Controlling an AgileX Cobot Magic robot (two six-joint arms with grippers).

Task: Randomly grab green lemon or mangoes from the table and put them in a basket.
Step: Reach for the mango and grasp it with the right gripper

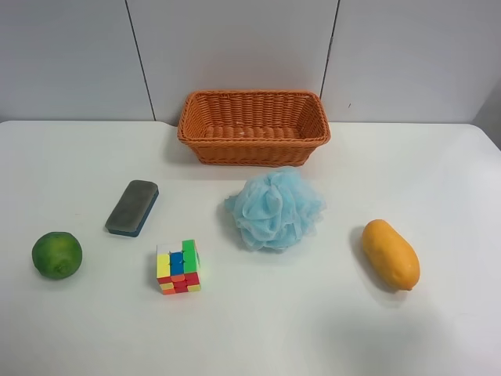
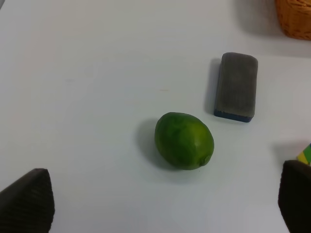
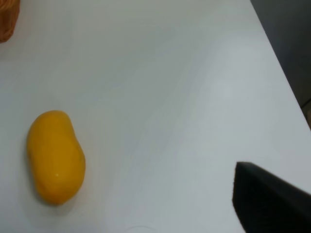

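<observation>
Next, I move my right gripper to the orange-yellow mango and close it across the mango's middle [image 1: 390, 252], so that both ends of the mango stay free.
The green lemon [image 1: 56, 254] lies on the white table [image 1: 78, 157] at the exterior high view's left. In the left wrist view the lemon [image 2: 184, 140] sits just ahead of my open, empty left gripper [image 2: 164, 171], whose fingers [image 2: 29, 201] stand wide apart. The orange-yellow mango [image 1: 390, 254] lies at the right. In the right wrist view the mango [image 3: 55, 156] lies off to one side of the one finger [image 3: 269, 201] of my right gripper that shows; nothing is between the jaws. The wicker basket [image 1: 253, 103] stands empty at the back middle. No arm shows in the exterior high view.
A grey-and-blue eraser block [image 1: 132, 207] lies beyond the lemon and also shows in the left wrist view [image 2: 236, 86]. A colourful puzzle cube [image 1: 178, 267] and a light-blue bath pouf [image 1: 274, 208] sit mid-table. The table's edge [image 3: 279, 63] runs past the mango.
</observation>
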